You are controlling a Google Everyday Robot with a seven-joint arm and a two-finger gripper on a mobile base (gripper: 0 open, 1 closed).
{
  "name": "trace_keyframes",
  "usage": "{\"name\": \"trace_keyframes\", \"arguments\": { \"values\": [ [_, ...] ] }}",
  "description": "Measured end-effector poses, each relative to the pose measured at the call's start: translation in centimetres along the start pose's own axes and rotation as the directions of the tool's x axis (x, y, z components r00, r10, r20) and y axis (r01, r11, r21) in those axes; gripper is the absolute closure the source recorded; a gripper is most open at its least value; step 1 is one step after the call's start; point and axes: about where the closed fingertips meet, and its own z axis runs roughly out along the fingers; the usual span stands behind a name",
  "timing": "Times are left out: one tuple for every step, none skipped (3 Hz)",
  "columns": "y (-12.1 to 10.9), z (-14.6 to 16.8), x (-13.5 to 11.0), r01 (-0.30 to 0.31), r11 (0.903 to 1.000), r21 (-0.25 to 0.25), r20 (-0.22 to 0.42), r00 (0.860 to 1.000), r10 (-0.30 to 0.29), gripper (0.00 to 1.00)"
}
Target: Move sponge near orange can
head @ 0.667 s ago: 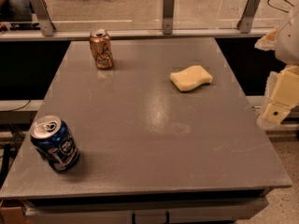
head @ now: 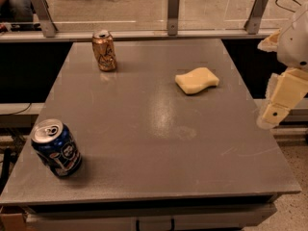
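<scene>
My gripper should close on the middle (head: 199,79) of the pale yellow sponge, because the sponge should be moved near the orange can.
The pale yellow sponge (head: 197,80) lies flat on the grey table (head: 159,143), right of centre toward the back. The orange can (head: 104,50) stands upright near the back left of the table, well apart from the sponge. My gripper (head: 280,99) is cream-coloured and hangs at the right edge of the view, off the table's right side. It is to the right of the sponge, a little nearer the front, and touches nothing.
A blue can with white logos (head: 56,148) stands at the front left of the table. A rail with metal posts (head: 173,13) runs along the table's far edge. The floor shows past the right edge.
My gripper has shifted very slightly to the left. The sponge and both cans have not moved.
</scene>
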Motion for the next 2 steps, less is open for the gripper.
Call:
{"name": "trace_keyframes", "arguments": {
  "values": [
    [-2.8, 2.9, -1.2, -0.009, 0.9996, 0.025, 0.086, 0.996, 0.007, 0.00],
    [-5.9, 6.2, -2.8, -0.036, 0.9987, 0.037, 0.180, 0.983, 0.029, 0.00]
  ]
}}
